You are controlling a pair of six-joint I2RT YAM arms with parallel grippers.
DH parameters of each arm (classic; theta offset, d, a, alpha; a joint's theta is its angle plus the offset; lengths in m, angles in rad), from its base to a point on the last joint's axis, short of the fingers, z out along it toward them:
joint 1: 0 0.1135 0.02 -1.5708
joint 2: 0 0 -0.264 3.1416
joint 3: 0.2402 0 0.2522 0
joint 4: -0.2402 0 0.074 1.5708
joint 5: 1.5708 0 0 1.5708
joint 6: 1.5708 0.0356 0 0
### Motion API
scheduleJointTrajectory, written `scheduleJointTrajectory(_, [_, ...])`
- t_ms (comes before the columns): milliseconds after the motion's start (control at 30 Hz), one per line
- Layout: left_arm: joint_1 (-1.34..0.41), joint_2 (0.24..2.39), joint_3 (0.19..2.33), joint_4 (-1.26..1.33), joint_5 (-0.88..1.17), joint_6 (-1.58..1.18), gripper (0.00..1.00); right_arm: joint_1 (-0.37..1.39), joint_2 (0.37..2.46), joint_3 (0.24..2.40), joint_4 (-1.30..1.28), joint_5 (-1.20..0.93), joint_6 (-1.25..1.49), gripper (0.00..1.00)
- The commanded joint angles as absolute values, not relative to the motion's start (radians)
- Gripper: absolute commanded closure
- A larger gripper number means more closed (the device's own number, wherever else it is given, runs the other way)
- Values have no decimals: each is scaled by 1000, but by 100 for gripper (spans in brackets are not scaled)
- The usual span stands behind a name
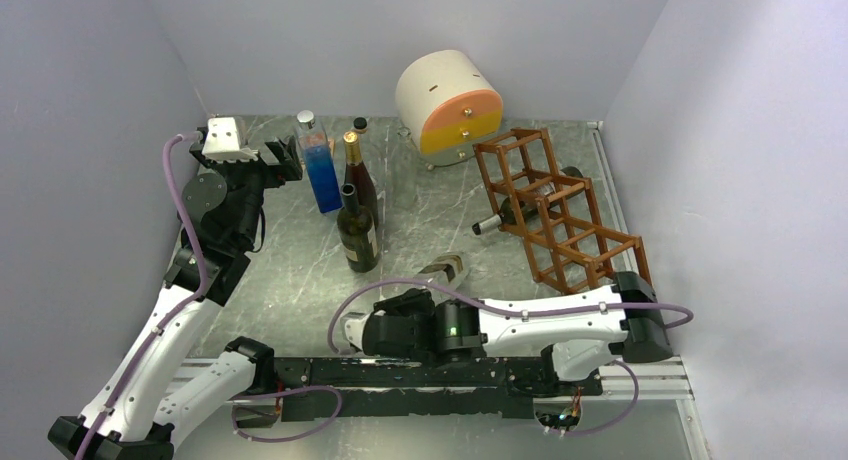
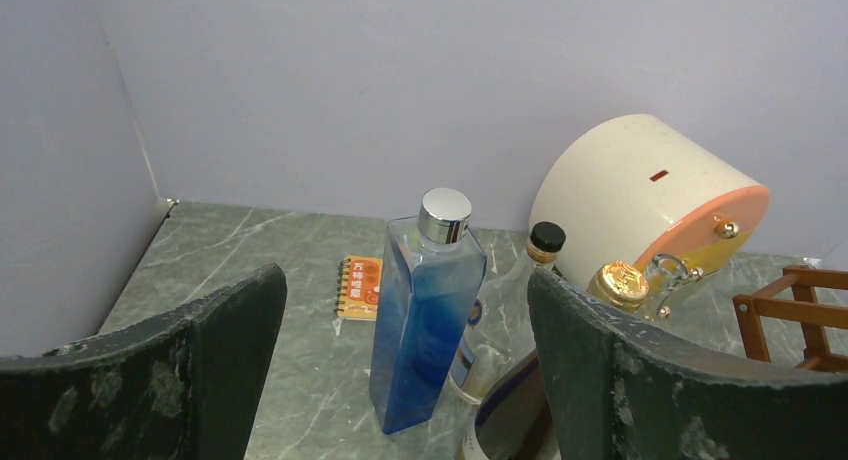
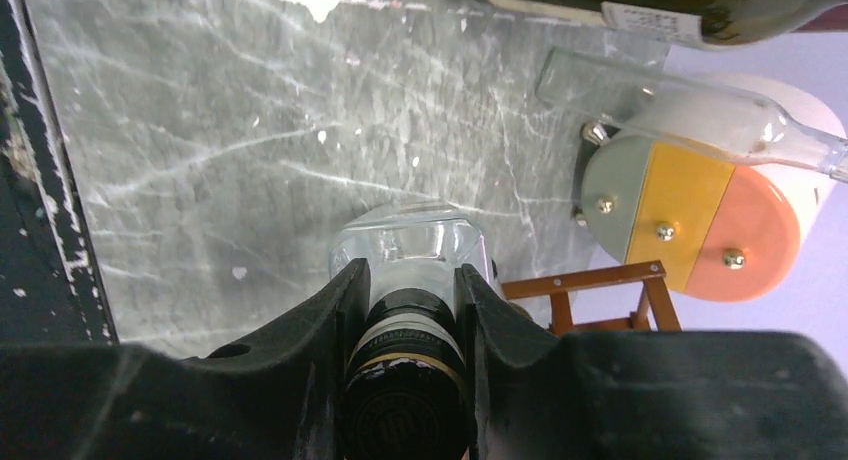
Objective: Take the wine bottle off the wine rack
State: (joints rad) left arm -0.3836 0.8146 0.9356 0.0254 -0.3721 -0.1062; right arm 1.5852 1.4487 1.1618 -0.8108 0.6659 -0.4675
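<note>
I should use my right gripper to set the clear-glass wine bottle down next to the gold-topped bottle, on its wine rack side [image 1: 402, 220] [image 3: 503, 64].
The reddish-brown wine rack [image 1: 560, 212] stands at the right of the table, and its bars [image 3: 590, 280] show beyond my right fingers. A clear-glass wine bottle [image 1: 447, 270] with a black cap [image 3: 410, 380] lies tilted off the rack, left of it. My right gripper [image 1: 425, 294] [image 3: 410, 290] is shut on that bottle's neck. A dark bottle [image 1: 515, 216] still lies in a rack cell, its neck poking out to the left. My left gripper [image 1: 284, 162] [image 2: 400, 380] is open and holds nothing, just left of a blue square bottle [image 1: 321, 170] [image 2: 425, 320].
Beside the blue bottle stand a dark green bottle [image 1: 358, 232], a gold-topped bottle [image 1: 355, 170] and a clear black-capped one [image 2: 545, 245]. A round cream box with orange and yellow drawers [image 1: 448, 105] [image 3: 690, 195] sits at the back. An orange notebook [image 2: 360, 288] lies behind the blue bottle.
</note>
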Motion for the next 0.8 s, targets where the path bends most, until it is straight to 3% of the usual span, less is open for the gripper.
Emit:
scheduleJointTrajectory(0, [-393,808,945,46,-357,-112,6,1550,1348,1210,-726,651,-461,100])
scheduleJointTrajectory(200, [-392,813,947,43,-349,-118,6,1279,1274,1314,-640,413,-289,100])
scheduleJointTrajectory(533, [-393,823,946,43,-352,-117,6,921,1247,1343,-358,136,-225,100])
scheduleJointTrajectory(767, [-393,831,948,41,-349,-118,6,819,1380,1456,-360,-9,-204,100])
